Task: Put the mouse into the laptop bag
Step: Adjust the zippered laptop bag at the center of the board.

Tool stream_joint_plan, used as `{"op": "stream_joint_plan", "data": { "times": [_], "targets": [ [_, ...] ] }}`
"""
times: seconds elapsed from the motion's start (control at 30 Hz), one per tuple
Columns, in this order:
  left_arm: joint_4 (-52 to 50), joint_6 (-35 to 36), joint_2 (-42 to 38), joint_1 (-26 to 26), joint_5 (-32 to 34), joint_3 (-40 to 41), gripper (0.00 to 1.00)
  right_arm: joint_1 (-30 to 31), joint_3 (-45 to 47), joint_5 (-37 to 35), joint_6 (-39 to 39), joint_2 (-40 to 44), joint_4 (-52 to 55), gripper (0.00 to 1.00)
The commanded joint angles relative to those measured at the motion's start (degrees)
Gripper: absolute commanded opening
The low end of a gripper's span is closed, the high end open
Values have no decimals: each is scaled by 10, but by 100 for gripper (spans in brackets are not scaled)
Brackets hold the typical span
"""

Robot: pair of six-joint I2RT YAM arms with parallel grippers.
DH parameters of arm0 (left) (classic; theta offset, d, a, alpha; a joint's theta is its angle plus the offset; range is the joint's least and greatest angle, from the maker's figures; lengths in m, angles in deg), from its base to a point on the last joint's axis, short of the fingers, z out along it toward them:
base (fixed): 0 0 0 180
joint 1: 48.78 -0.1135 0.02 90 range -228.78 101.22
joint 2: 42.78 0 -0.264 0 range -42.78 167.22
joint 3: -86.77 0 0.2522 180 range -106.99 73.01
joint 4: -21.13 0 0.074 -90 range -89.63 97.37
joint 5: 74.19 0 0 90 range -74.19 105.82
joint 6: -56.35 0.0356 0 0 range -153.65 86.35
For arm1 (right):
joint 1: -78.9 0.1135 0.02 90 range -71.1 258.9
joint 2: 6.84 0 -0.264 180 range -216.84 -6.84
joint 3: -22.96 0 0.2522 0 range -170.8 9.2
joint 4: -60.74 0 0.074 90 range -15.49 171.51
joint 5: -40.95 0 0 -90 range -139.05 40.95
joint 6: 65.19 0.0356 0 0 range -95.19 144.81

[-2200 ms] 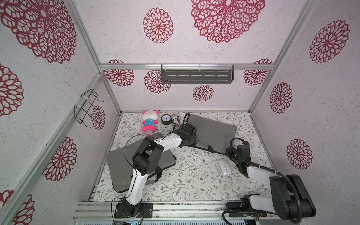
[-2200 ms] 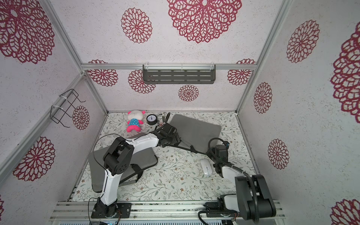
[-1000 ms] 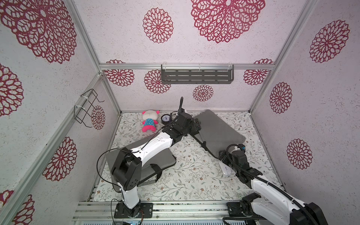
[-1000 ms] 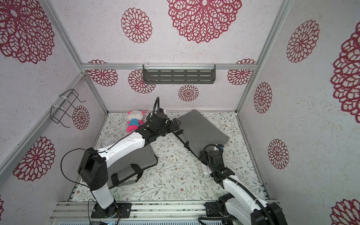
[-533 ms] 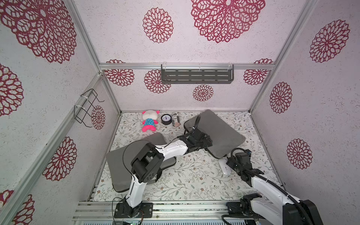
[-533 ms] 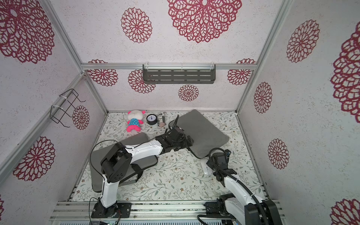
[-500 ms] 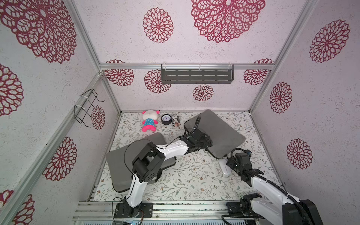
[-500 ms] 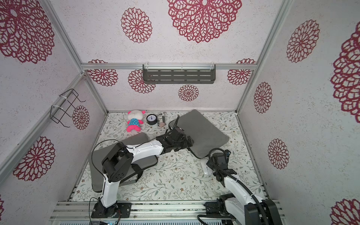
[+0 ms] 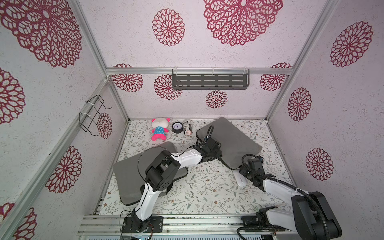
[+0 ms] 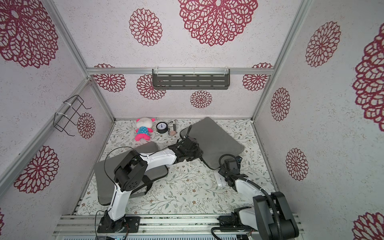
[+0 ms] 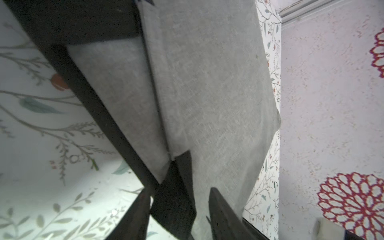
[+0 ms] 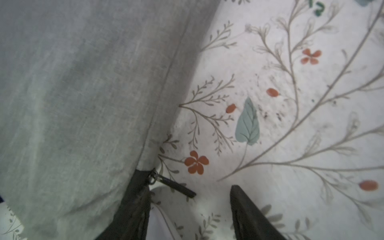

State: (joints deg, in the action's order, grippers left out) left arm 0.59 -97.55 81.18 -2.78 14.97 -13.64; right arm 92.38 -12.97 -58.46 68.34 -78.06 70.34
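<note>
The laptop bag sits at a slant with its near corner against the mouse, so I should grab the bag opening's far end (image 9: 197, 133) with my left gripper and help turn the bag clear.
The grey laptop bag (image 9: 232, 139) lies at the back right of the table in both top views (image 10: 216, 139). My left gripper (image 9: 217, 152) is at its near left edge. In the left wrist view the left gripper (image 11: 179, 190) is part open at the bag's edge (image 11: 174, 197), one finger over the cloth beside the dark lining and one on the grey top. The white mouse (image 9: 240, 180) lies on the cloth just in front of the bag's near corner. My right gripper (image 9: 241, 172) hovers low by the bag's near corner, open. In the right wrist view the mouse (image 12: 160, 220) sits beside one finger, next to the zipper pull (image 12: 172, 187).
A second flat grey sleeve (image 9: 128, 178) lies at the left under my left arm. A plush toy (image 9: 159, 128), a round gauge (image 9: 177, 127) and a small can (image 9: 187, 129) stand along the back. A shelf (image 9: 209, 82) and a wire rack (image 9: 93, 116) hang on the walls.
My left arm has come down from the back to the bag's near edge and its jaws have partly closed. The right gripper has narrowed by the mouse. The bag turned earlier.
</note>
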Motion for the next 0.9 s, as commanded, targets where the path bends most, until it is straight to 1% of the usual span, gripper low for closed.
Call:
{"op": "stream_joint_plan", "data": {
  "times": [0.0, 0.07, 0.17, 0.3, 0.4, 0.47, 0.6, 0.7, 0.87],
  "targets": [
    [-11, -4, 24, -22, -1, -10, 42, 0, -8, 33, -17, -26, -18, 63],
    [-15, -2, 25, -27, 3, -10, 43, 4, -13, 47, -23, -39, -30, 63],
    [-20, 2, 24, -35, 2, -10, 50, 19, -22, 49, -33, -51, -37, 61],
    [-29, 8, 25, -40, -6, -19, 62, 37, -22, 52, -32, -60, -43, 51],
    [-30, 9, 23, -40, -10, -19, 71, 45, -11, 50, -32, -55, -49, 45],
    [-30, 9, 21, -39, -13, -18, 75, 51, 0, 52, -30, -51, -61, 43],
    [-25, 6, 16, -39, -22, -11, 78, 61, 13, 57, -25, -48, -78, 32],
    [-16, 2, 8, -36, -28, 2, 80, 66, 13, 50, -25, -47, -74, 26],
    [-3, 0, -4, -27, -34, 19, 82, 69, 19, 30, -21, -32, -60, 21]
  ]
}}
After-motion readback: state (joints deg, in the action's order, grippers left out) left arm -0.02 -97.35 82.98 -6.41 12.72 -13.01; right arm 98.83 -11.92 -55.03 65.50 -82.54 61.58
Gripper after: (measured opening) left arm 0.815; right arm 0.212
